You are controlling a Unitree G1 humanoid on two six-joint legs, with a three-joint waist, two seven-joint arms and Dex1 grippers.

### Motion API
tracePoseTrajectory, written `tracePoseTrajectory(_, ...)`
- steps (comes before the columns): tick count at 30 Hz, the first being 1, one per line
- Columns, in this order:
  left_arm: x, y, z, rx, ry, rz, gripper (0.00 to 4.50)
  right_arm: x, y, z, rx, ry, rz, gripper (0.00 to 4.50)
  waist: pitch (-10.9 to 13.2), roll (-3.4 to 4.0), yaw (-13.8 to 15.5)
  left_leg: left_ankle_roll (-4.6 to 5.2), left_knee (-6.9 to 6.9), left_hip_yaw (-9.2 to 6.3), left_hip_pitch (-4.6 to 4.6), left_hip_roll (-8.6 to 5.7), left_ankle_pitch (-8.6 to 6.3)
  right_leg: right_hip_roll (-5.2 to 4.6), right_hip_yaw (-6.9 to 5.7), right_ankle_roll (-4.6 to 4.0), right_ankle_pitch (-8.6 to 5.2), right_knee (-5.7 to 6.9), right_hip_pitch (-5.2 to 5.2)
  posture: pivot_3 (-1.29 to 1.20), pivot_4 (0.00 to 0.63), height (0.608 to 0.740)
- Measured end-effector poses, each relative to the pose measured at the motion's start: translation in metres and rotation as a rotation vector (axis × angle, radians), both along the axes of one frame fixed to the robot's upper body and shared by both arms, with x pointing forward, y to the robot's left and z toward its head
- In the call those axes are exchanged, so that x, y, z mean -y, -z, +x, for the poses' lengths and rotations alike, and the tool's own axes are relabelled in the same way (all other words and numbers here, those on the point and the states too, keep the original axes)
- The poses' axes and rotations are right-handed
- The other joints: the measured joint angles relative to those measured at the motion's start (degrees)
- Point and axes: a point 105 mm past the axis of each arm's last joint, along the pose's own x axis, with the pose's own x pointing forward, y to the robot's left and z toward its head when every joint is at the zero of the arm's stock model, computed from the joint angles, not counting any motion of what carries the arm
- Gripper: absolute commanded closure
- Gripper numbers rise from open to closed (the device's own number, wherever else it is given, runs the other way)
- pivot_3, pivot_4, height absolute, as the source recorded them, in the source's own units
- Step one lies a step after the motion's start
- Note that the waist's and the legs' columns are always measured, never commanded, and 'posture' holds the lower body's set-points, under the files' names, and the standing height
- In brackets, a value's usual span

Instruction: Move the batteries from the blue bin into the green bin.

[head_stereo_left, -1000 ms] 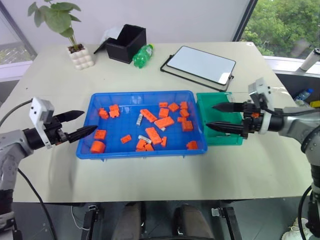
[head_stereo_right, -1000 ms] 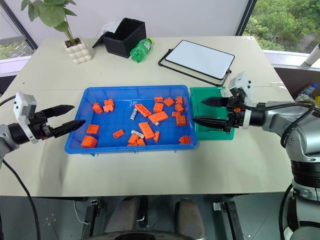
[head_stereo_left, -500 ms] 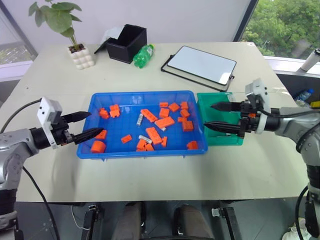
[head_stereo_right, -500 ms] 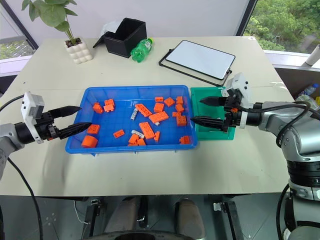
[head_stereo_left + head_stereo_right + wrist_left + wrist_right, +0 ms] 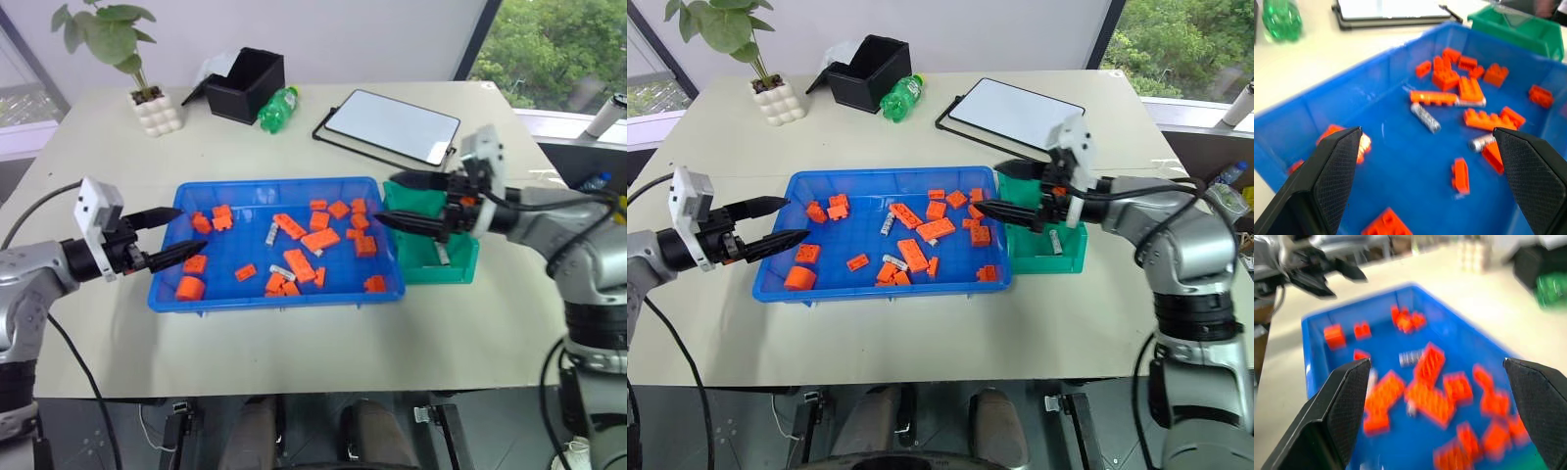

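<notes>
Next, I close my right gripper on the near end of the silver battery (image 5: pixel 269 240) (image 5: pixel 1404 359) that lies closest to the blue bin's far side, next to an orange block.
The blue bin (image 5: pixel 274 182) sits mid-table, holding several orange blocks (image 5: pixel 320 240) and three silver batteries (image 5: pixel 273 233) (image 5: pixel 284 273). The left wrist view shows those batteries (image 5: pixel 1425 117) (image 5: pixel 1481 143) too. The green bin (image 5: pixel 453 266) stands against the blue bin's right side with one battery (image 5: pixel 440 255) lying in it. My right gripper (image 5: pixel 382 201) is open and empty, level, its tips above the blue bin's right edge. My left gripper (image 5: pixel 192 229) is open and empty, hovering over the blue bin's left edge and pointing inward.
At the back of the table stand a black open box (image 5: pixel 247 84), a green bottle (image 5: pixel 278 108), a white tablet in a black frame (image 5: pixel 392 125) and a potted plant (image 5: pixel 159 110). Bare tabletop lies in front of both bins.
My right gripper has swung left and slightly up, from over the green bin to the blue bin's right edge, uncovering a battery in the green bin. My left gripper edged slightly toward the blue bin.
</notes>
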Motion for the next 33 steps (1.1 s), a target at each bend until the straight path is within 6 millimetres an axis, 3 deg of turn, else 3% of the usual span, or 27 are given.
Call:
tracePoseTrajectory(5,0.006,0.001,0.003,-0.007,0.024,0.002,0.0,-0.039,0.016,0.013,-0.004,-0.061,-0.01,0.05,0.0,-0.01,0.3,0.0,0.04,0.0,-0.01,-0.05,0.0,-0.03,0.0,0.01,0.0,0.04,-0.01,0.0,0.15,0.74)
tracePoseTrajectory(12,0.016,-0.006,0.005,0.027,0.042,-0.004,0.0,-0.075,0.045,0.022,-0.05,-0.134,-0.043,0.05,0.0,-0.03,0.0,-0.01,0.05,-0.02,-0.02,-0.05,0.01,0.0,-0.01,0.01,0.0,0.1,-0.04,0.0,0.15,0.74)
tracePoseTrajectory(17,0.018,-0.005,0.005,0.03,0.032,-0.01,0.0,-0.09,0.068,0.027,-0.102,-0.168,-0.077,0.05,0.0,-0.02,0.0,-0.02,0.05,-0.02,-0.01,-0.05,0.01,0.0,-0.01,0.01,0.0,0.11,-0.04,0.0,0.15,0.74)
tracePoseTrajectory(26,0.018,0.002,0.001,0.014,0.012,-0.013,0.0,-0.117,0.068,0.02,-0.169,-0.292,-0.069,0.05,0.0,-0.02,-0.1,-0.05,0.04,-0.03,-0.01,-0.04,0.03,-0.01,-0.01,0.01,0.0,0.11,-0.06,0.0,0.15,0.74)
tracePoseTrajectory(33,0.018,0.006,-0.005,0.024,-0.032,-0.037,0.0,-0.134,0.072,0.011,-0.364,-0.351,-0.086,0.05,0.0,-0.02,-0.1,-0.03,0.04,-0.04,-0.02,-0.05,0.02,-0.03,-0.01,0.01,0.01,0.11,-0.06,0.0,0.15,0.74)
